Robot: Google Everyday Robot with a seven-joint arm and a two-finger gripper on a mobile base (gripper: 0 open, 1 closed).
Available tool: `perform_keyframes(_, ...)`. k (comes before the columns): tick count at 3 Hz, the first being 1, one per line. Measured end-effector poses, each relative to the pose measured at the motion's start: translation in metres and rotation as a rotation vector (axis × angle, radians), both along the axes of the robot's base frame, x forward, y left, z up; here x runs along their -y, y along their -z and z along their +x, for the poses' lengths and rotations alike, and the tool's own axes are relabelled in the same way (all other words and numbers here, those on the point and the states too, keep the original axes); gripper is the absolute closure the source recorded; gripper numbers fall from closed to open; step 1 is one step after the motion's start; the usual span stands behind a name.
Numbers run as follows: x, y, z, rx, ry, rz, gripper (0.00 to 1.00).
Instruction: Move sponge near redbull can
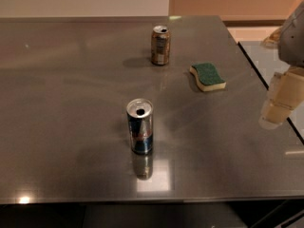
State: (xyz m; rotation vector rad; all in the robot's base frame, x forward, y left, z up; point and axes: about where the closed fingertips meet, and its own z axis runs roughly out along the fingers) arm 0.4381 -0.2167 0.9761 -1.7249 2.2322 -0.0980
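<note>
The robot's gripper should close on the sponge's end (216,80) farthest from the brown-gold can, because the sponge should go near the redbull can.
The sponge (208,76) lies flat on the grey table (71,103), right of centre toward the back, dark green top up over a pale yellow body. The redbull can (140,126) stands upright near the table's middle front, blue and silver with a shiny opened top. The gripper (279,103) hangs at the right edge of the view, over the table's right side, to the right of the sponge and a little nearer the front, well apart from it. It holds nothing that I can see.
A shorter brown-gold can (160,45) stands upright at the back, left of the sponge. The table's right edge (266,80) runs diagonally beside the gripper, with a pale surface beyond it. The front edge lies just below the redbull can.
</note>
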Motion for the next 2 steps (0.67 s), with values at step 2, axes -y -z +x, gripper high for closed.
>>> perform_keyframes(2,-0.005,0.006,0.033,-0.013,0.033,0.031,0.00)
